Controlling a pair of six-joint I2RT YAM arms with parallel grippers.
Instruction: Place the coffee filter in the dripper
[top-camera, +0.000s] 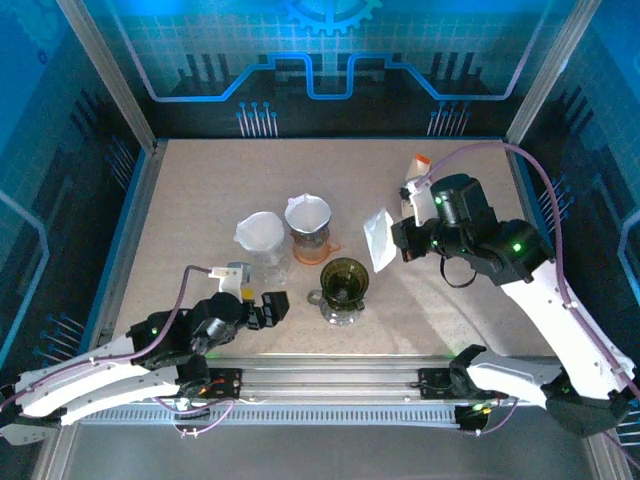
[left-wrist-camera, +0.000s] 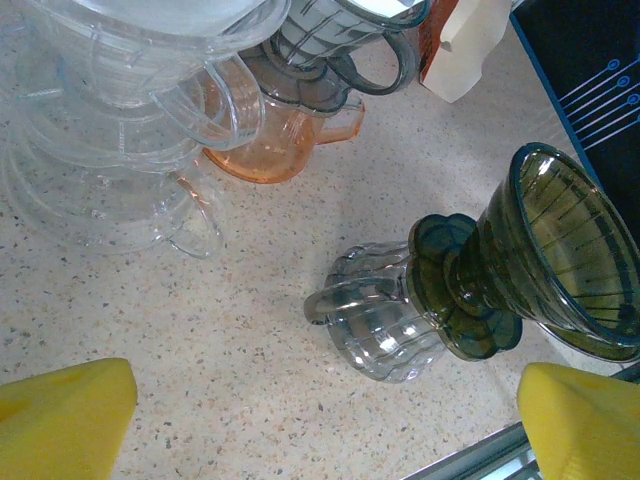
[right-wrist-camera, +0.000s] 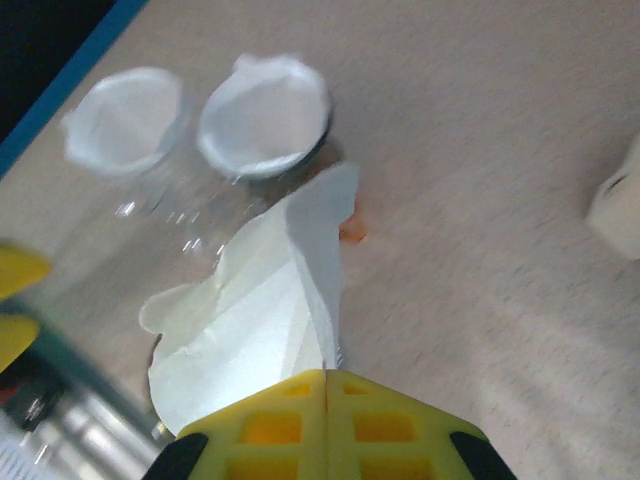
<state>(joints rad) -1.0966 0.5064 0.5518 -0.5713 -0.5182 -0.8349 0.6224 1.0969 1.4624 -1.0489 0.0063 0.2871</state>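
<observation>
My right gripper is going to let go of the white paper coffee filter inside the dark green dripper (top-camera: 343, 280) on the clear glass server.
The dark green dripper (top-camera: 345, 279) stands on a clear glass server (top-camera: 340, 308) near the table's front centre; in the left wrist view the green dripper (left-wrist-camera: 560, 250) and server (left-wrist-camera: 385, 322) lie to the right. My right gripper (top-camera: 398, 240) is shut on a white paper coffee filter (top-camera: 379, 238), held in the air up and to the right of the dripper. In the right wrist view the filter (right-wrist-camera: 250, 330) fans out from the shut yellow fingertips (right-wrist-camera: 327, 378). My left gripper (top-camera: 272, 306) stands open left of the server, with nothing between its yellow fingers (left-wrist-camera: 65, 415).
A clear dripper (top-camera: 259, 234) and a second dripper on an orange base (top-camera: 308, 222), both lined with white filters, stand behind the green one. A white and orange pack (top-camera: 417, 171) is at the back right. A metal rail (top-camera: 330, 372) runs along the front edge.
</observation>
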